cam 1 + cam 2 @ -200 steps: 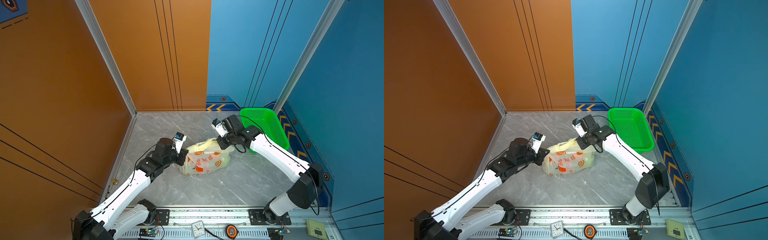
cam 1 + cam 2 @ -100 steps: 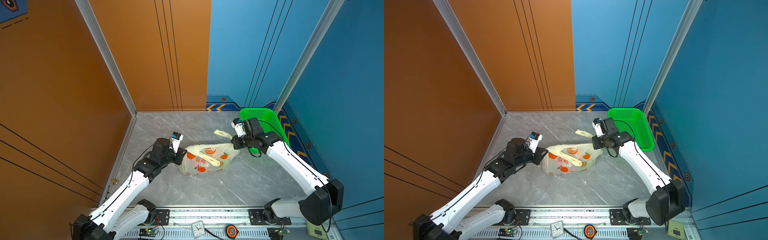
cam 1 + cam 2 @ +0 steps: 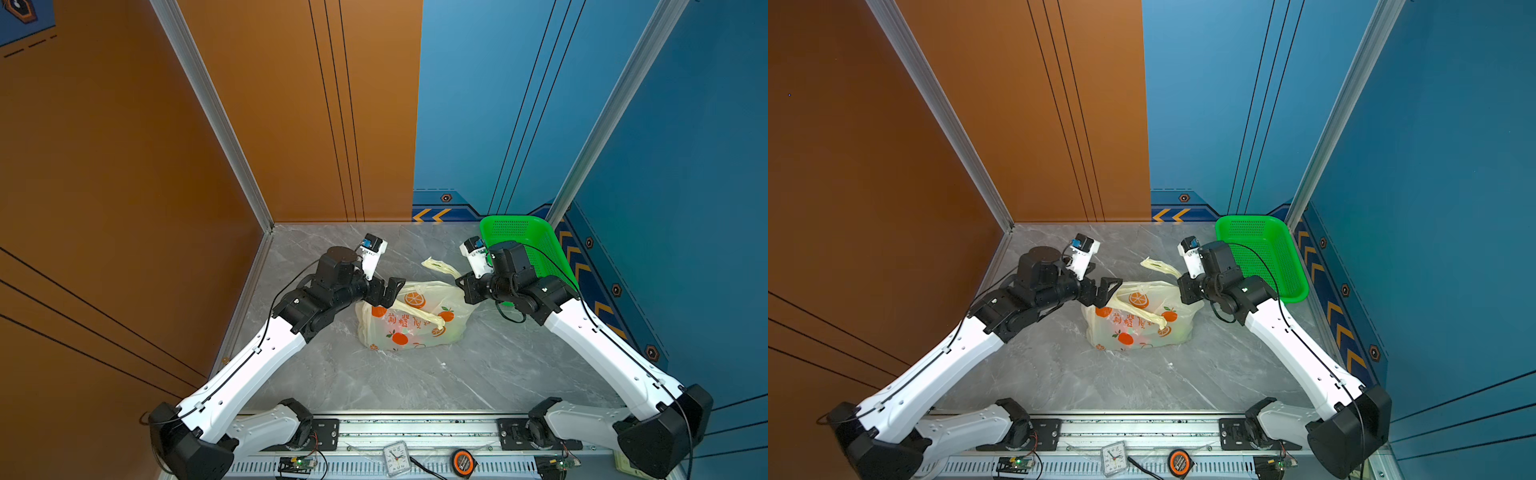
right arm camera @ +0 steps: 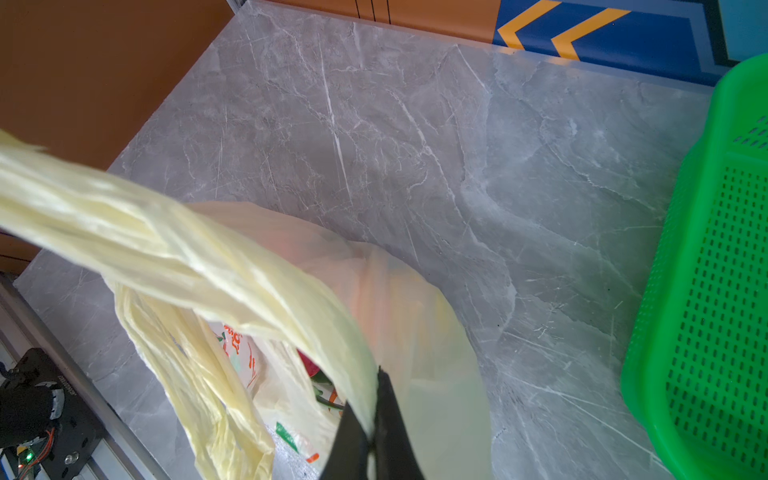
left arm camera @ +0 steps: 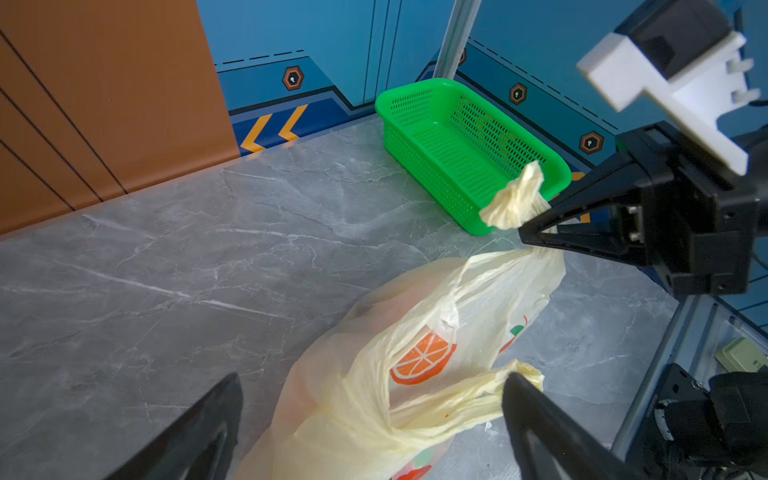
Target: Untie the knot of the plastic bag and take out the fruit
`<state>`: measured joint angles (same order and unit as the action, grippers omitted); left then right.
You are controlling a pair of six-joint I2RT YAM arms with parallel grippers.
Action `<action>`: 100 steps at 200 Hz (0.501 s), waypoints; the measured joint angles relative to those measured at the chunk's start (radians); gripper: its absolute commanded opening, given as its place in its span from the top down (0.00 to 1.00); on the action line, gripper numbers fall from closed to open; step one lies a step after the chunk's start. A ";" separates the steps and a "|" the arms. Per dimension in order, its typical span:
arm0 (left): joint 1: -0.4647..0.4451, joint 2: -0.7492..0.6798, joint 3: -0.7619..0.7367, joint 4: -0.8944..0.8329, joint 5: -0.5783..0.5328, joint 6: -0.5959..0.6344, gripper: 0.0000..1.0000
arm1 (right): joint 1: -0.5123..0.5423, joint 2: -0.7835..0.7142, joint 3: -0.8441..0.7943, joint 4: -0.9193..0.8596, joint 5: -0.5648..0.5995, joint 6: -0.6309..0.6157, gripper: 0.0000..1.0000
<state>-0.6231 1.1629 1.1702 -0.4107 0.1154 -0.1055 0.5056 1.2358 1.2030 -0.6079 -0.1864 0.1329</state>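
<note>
The loose strap is lying folded over the bag's printed front, so next my left gripper grabs the strap at its root [image 5: 364,416] and pulls the bag's opening open.
The pale cream plastic bag [image 3: 415,328] [image 3: 1142,328] with printed orange slices lies on the grey floor between my arms. No knot shows; its two straps are apart. My right gripper [image 3: 461,284] [image 3: 1181,286] [image 4: 380,376] is shut on one strap [image 3: 440,266] [image 5: 515,199], whose crumpled end sticks out past the jaws. The other strap [image 3: 415,311] [image 5: 457,395] lies loose across the bag. My left gripper [image 3: 392,293] [image 3: 1106,293] [image 5: 374,378] stands open at the bag's left end, one fingertip [image 5: 523,390] beside the loose strap's end. Red and green fruit [image 4: 309,365] shows dimly inside the bag.
A bright green perforated basket [image 3: 523,245] [image 5: 457,145] [image 4: 715,291] stands at the back right, just behind my right wrist. Orange and blue walls close in the floor on three sides. A small clock [image 3: 397,457] and a tape measure [image 3: 461,461] lie on the front rail.
My right gripper pulled its strap to the right, towards the basket, and the straps came apart. My left gripper opened and let go of the other strap, which now lies on the bag.
</note>
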 measured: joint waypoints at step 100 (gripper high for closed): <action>-0.025 0.175 0.023 -0.066 -0.169 0.065 0.02 | 0.029 -0.036 0.004 0.000 0.007 0.000 1.00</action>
<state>-0.6479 1.3380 1.1927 -0.4770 -0.0540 -0.0406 0.5346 1.1999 1.2072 -0.6075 -0.1795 0.1329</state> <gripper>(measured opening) 0.979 0.047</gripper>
